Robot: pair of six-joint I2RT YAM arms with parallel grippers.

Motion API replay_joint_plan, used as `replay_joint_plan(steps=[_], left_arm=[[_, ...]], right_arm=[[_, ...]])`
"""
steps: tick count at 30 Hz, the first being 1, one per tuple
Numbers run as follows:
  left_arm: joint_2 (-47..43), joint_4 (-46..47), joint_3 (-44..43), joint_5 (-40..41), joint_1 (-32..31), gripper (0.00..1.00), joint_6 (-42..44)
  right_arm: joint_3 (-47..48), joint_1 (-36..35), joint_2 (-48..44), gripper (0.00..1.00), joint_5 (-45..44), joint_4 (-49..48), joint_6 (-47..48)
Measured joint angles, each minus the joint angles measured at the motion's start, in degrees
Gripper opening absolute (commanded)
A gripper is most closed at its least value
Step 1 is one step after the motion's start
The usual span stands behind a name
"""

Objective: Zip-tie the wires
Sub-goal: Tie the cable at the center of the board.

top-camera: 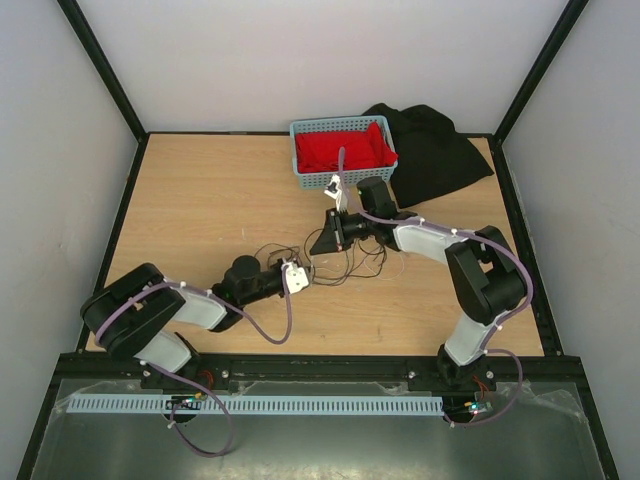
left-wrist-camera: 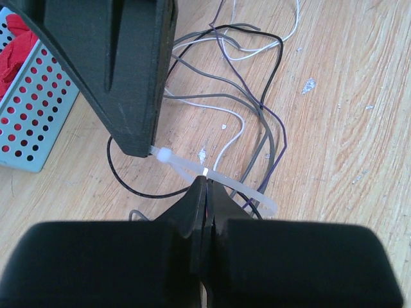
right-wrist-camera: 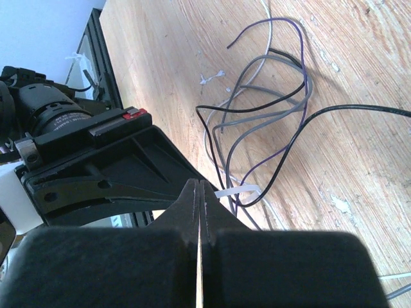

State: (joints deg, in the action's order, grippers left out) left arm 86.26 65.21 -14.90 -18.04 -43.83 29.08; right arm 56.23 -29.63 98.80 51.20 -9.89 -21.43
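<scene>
My left gripper pinches the zip tie's loop flat mid-way; it should open and take only the loop's lower side (left-wrist-camera: 182, 171) before my right gripper pulls.
The wires (top-camera: 350, 262) lie as a loose tangle of black, grey, purple and whitish strands (left-wrist-camera: 257, 122) on the wooden table, beneath and around both grippers. My left gripper (left-wrist-camera: 204, 181) is shut on the middle of the zip tie (left-wrist-camera: 247, 191), a pale stiff strip that crosses over some strands. The zip tie's head sticks out at the tip of my right gripper's fingers (left-wrist-camera: 122, 70). In the right wrist view, my right gripper (right-wrist-camera: 199, 185) is shut and the zip tie (right-wrist-camera: 243, 190) pokes out to its right among the wires (right-wrist-camera: 270, 109). From above, the left gripper (top-camera: 303, 266) and right gripper (top-camera: 315, 248) meet tip to tip.
A blue perforated basket (top-camera: 300, 165) holding a red cloth (top-camera: 340, 150) stands at the back of the table, just behind the right arm. A black cloth (top-camera: 430, 150) lies to its right. The basket's wall (left-wrist-camera: 32, 122) shows at the left of the left wrist view.
</scene>
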Motion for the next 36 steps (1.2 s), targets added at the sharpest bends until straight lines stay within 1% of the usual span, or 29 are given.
replay_joint_plan(steps=[6, 8, 15, 18, 20, 23, 26, 28, 32, 36], left_arm=[[-0.74, 0.02, 1.51, 1.29, -0.50, 0.00, -0.17], [-0.83, -0.02, 1.92, 2.25, -0.50, 0.15, -0.17], [-3.56, -0.02, 2.89, 4.92, 1.20, 0.51, -0.22], [-6.03, 0.00, 3.32, 4.39, 2.49, 0.64, -0.48], [-7.72, 0.04, 3.63, 2.89, 3.32, 0.70, -0.70], [-8.92, 0.20, 3.72, -0.48, 4.24, 0.72, -0.94], [-8.52, 0.17, 3.72, -4.31, 4.37, 0.71, -1.40], [-7.69, 0.13, 3.67, -6.86, 4.37, 0.65, -1.95], [-6.05, -0.11, 3.04, -10.62, 4.37, 0.48, -2.80], [-5.60, -0.09, 2.05, -12.87, 4.37, 0.40, -3.19]], right_arm=[[1.51, 0.11, 0.68, 0.00, 1.60, 0.33, -0.17], [1.66, 0.15, 0.68, 0.00, 2.47, 0.52, -0.02], [1.68, 0.15, 0.68, 0.00, 6.14, 3.45, 2.56], [1.66, 0.15, 0.68, 0.00, 7.98, 4.11, 3.80], [1.66, 0.15, 0.68, 0.00, 9.05, 4.61, 4.76], [1.66, 0.15, 0.68, 0.00, 10.64, 5.38, 5.79], [1.68, 0.15, 0.68, 0.00, 12.13, 6.25, 6.56], [1.68, 0.15, 0.66, 0.00, 13.05, 6.91, 7.04], [1.68, 0.15, 0.61, 0.00, 14.40, 7.30, 7.39], [1.68, 0.15, 0.50, 0.00, 15.39, 7.37, 7.43]])
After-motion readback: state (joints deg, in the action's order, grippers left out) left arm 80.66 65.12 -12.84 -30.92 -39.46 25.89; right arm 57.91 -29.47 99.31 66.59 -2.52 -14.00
